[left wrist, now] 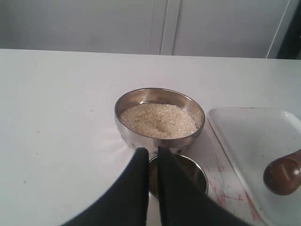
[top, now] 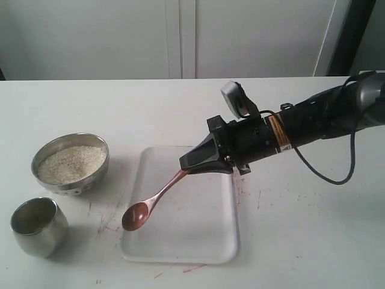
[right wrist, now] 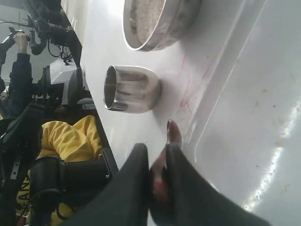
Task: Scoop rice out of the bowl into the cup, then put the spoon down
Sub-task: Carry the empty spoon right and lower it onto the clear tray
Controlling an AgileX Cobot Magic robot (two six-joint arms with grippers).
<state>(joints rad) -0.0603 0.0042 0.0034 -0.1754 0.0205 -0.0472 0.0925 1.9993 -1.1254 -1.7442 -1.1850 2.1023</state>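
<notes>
The wooden spoon will go down from my right gripper onto the bottom of the clear tray (top: 177, 198) (right wrist: 222, 171).
The wide steel bowl (top: 90, 183) holds white rice (top: 71, 164) at the left of the table. In front of it stands the small rounded steel cup (top: 39, 227). My right gripper (top: 183, 164) is shut on the handle of the reddish-brown wooden spoon (top: 147, 208). The spoon slants down over the clear tray (top: 204, 235), and its oval bowl looks empty. The right wrist view shows the spoon (right wrist: 173, 134) pinched in the right gripper (right wrist: 155, 150), with the cup (right wrist: 134, 89) beyond. My left gripper (left wrist: 153, 151) is shut and empty in front of the cup (left wrist: 193, 172), out of the fixed camera's view (left wrist: 136, 136).
Red marks stain the white table beside the tray (left wrist: 249, 136). The right arm and its cable reach in from the right edge. A white wall runs behind the table. People and equipment show past the table edge in the right wrist view.
</notes>
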